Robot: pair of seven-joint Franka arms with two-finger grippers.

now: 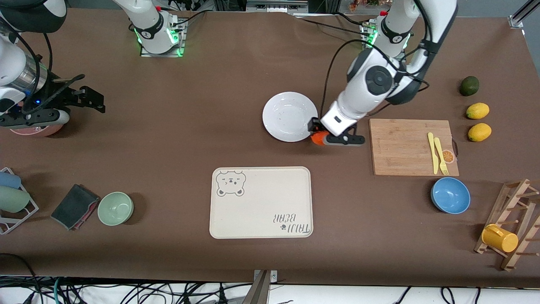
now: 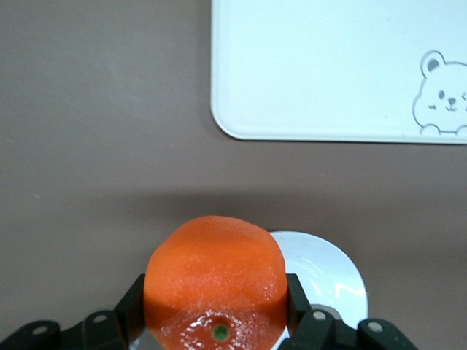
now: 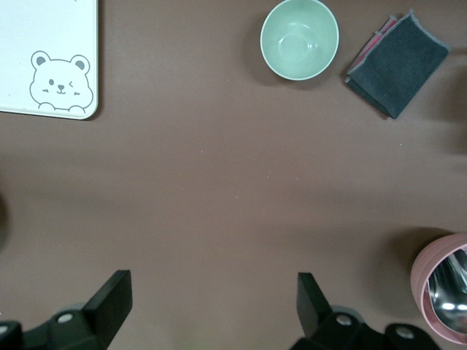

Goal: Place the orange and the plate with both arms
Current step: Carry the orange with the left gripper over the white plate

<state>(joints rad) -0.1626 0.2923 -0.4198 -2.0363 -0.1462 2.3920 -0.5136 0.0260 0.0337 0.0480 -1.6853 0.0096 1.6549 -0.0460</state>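
Next, my left gripper puts the orange, now just beside the plate's rim, down and lets go of it in the middle of the white plate (image 1: 292, 115) (image 2: 284, 310).
The orange (image 1: 317, 138) is gripped between the fingers of my left gripper (image 1: 320, 137), just beside the rim of the white plate (image 1: 290, 116), on the side toward the left arm's end of the table. In the left wrist view the orange (image 2: 215, 281) fills the jaws of the left gripper (image 2: 215, 315), and part of the plate (image 2: 328, 281) shows next to it. The orange is held well above the table. My right gripper (image 1: 95, 100) is open and empty and waits at the right arm's end of the table; its fingers (image 3: 113, 299) stand wide apart over bare table.
A cream bear-print tray (image 1: 261, 202) lies nearer the camera than the plate. A cutting board (image 1: 405, 145) with yellow cutlery, a blue bowl (image 1: 450, 195), lemons (image 1: 477, 110) and a dark green fruit (image 1: 469, 85) lie toward the left arm's end. A green bowl (image 1: 115, 208), a cloth (image 1: 75, 206) and a pink cup (image 1: 31, 128) lie toward the right arm's end.
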